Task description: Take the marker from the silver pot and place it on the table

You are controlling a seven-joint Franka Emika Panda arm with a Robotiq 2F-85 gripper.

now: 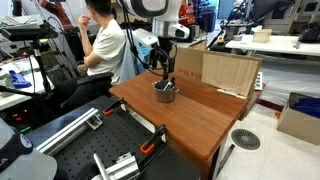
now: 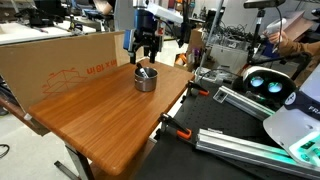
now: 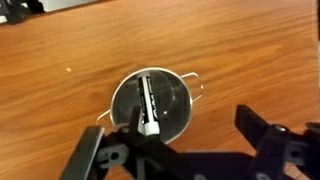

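I can see the marker leaning on the pot's rim, nearer one finger than the other, so next I move my gripper over and pinch the marker's raised end (image 3: 151, 128).
The silver pot (image 1: 165, 93) (image 2: 146, 79) stands on the reddish-brown table (image 1: 205, 120) (image 2: 100, 115) near its far edge. In the wrist view the pot (image 3: 175, 105) holds the marker (image 3: 149, 103), a dark stick with a white end, leaning inside it. My gripper (image 3: 188, 140) is open and empty. It hangs just above the pot in both exterior views (image 1: 163, 76) (image 2: 146, 57). In the wrist view one finger is over the pot's near rim and the other over bare wood beside it.
A cardboard sheet (image 1: 228, 70) (image 2: 60, 55) stands along the table's far side. A person (image 1: 102, 45) sits behind the table. A black metal-railed platform (image 1: 95, 150) (image 2: 235, 130) adjoins the table. A round grey vent cover (image 1: 245, 139) lies on the floor.
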